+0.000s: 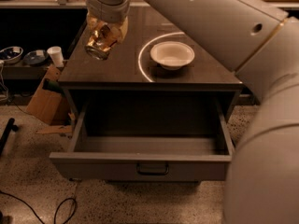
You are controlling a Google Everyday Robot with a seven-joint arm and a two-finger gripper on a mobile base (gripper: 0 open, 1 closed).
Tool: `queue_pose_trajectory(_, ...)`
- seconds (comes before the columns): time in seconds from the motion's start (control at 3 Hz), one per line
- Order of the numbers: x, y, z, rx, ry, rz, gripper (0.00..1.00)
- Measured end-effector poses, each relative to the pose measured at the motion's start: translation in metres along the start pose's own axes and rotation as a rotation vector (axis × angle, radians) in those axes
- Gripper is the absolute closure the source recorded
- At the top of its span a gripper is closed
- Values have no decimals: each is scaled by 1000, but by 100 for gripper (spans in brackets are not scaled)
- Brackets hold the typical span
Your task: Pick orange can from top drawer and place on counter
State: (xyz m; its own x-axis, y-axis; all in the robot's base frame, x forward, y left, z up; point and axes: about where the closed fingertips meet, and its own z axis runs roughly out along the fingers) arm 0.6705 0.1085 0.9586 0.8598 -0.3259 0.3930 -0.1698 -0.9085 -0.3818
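My gripper will release the orange can on the counter (117, 70) near its front edge, a short way from the white bowl.
The orange can (100, 42), shiny gold-orange with a silver end, is held tilted above the left part of the counter (117, 66). My gripper (105, 31) hangs from the big white arm at the top and is shut on the can. The top drawer (140, 164) stands pulled open below the counter, its inside bare, its dark handle at the centre of the front panel.
A white bowl (172, 55) sits on the counter inside a bright ring reflection. My white arm fills the right side. At the left are a cardboard box (44, 101), a white cup (56, 56) and bowls on a low shelf. Cables lie on the speckled floor.
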Motion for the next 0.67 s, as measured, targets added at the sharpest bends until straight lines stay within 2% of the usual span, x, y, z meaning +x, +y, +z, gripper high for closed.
queue_pose_trajectory(0.33,4,8,35,-12,-110,-40,100)
queue_pose_trajectory(0.67,-8,31,74,-5,-223,-18,100)
